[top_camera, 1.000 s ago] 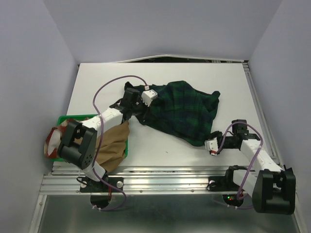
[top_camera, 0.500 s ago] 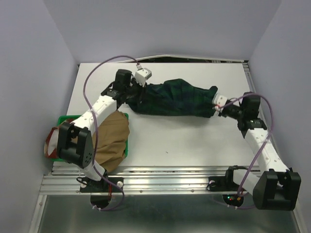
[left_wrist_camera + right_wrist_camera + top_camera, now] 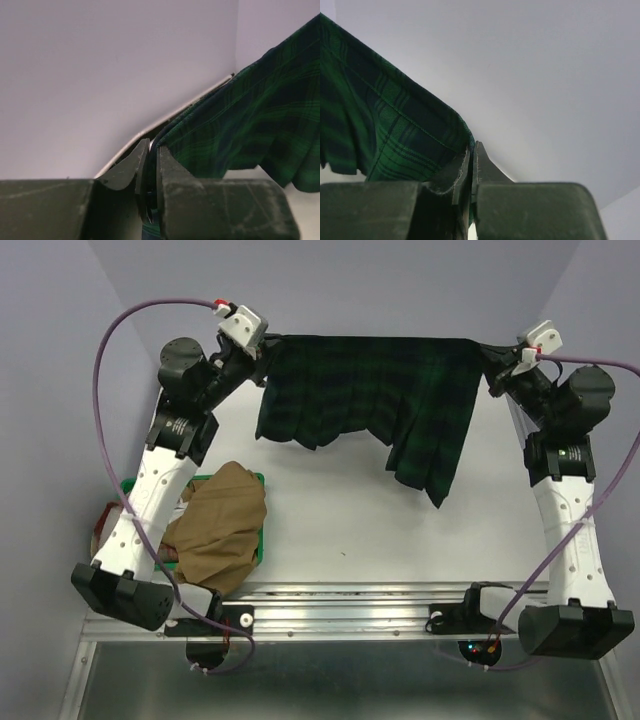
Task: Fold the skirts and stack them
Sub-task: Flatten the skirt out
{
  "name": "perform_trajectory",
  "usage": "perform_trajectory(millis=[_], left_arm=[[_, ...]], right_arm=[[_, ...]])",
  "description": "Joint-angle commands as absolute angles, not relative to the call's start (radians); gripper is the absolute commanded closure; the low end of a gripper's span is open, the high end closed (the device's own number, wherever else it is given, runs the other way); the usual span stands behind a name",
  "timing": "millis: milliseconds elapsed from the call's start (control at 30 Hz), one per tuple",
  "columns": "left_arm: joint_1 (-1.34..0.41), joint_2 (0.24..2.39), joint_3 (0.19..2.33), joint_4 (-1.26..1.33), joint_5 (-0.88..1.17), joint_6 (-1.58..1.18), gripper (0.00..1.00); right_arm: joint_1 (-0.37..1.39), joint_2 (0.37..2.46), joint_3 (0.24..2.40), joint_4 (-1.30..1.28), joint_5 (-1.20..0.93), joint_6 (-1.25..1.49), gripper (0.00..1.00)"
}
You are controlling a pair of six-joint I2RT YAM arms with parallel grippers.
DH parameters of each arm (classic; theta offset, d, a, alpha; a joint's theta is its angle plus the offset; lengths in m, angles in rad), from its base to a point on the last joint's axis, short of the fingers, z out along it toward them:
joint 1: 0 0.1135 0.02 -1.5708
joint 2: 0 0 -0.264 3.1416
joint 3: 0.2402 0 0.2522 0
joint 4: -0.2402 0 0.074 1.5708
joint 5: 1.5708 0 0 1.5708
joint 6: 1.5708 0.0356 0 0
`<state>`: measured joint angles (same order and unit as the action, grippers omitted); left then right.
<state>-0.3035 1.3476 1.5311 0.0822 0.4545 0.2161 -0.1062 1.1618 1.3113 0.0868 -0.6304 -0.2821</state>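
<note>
Next, I release the tartan skirt from my right gripper, spread flat on the open table [image 3: 385,470] between my arms, beyond the metal rail.
The dark green-and-navy tartan skirt [image 3: 370,390] hangs stretched in the air above the far half of the table, held by its top edge at both ends. My left gripper [image 3: 262,341] is shut on its left corner, and the cloth [image 3: 240,125] runs out from between the jaws. My right gripper [image 3: 492,358] is shut on its right corner, with the tartan [image 3: 385,135] pinched there. The lower right part of the skirt droops lowest. The tan-brown skirt [image 3: 222,525] lies bunched at the near left. A bit of red-and-cream checked skirt [image 3: 103,532] peeks out beside the left arm.
A green plastic tray [image 3: 258,540] lies under the tan-brown skirt at the near left. Lilac walls close in the table on three sides. A metal rail [image 3: 340,595] runs along the near edge, by both arm bases.
Both arms have risen and spread apart, lifting the tartan skirt off the table and pulling it out wide. A second ago the right gripper was already on the right corner of the cloth; it is still shut on it.
</note>
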Motion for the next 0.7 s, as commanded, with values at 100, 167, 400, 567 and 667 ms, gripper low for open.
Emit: perform_trajectory(millis=[100, 167, 400, 567, 667], left_arm=[[-0.262, 1.160, 1.481, 0.129, 0.371, 0.373, 1.00], [-0.264, 1.126, 1.447, 0.115, 0.437, 0.362, 1.00], [-0.305, 1.160, 1.433, 0.009, 0.405, 0.314, 1.00], [-0.305, 1.323, 1.500, 0.025, 0.388, 0.259, 1.00], [-0.304, 1.484, 1.607, 0.037, 0.342, 0.258, 1.00]], right_arm=[[-0.169, 1.028, 1.313, 0.129, -0.413, -0.359, 0.99], [-0.169, 1.006, 1.295, 0.111, -0.411, -0.382, 0.99], [-0.169, 1.040, 1.244, 0.074, -0.411, -0.396, 0.99], [-0.169, 1.190, 1.267, 0.089, -0.426, -0.383, 0.99], [-0.169, 1.336, 1.331, 0.132, -0.397, -0.344, 0.99]])
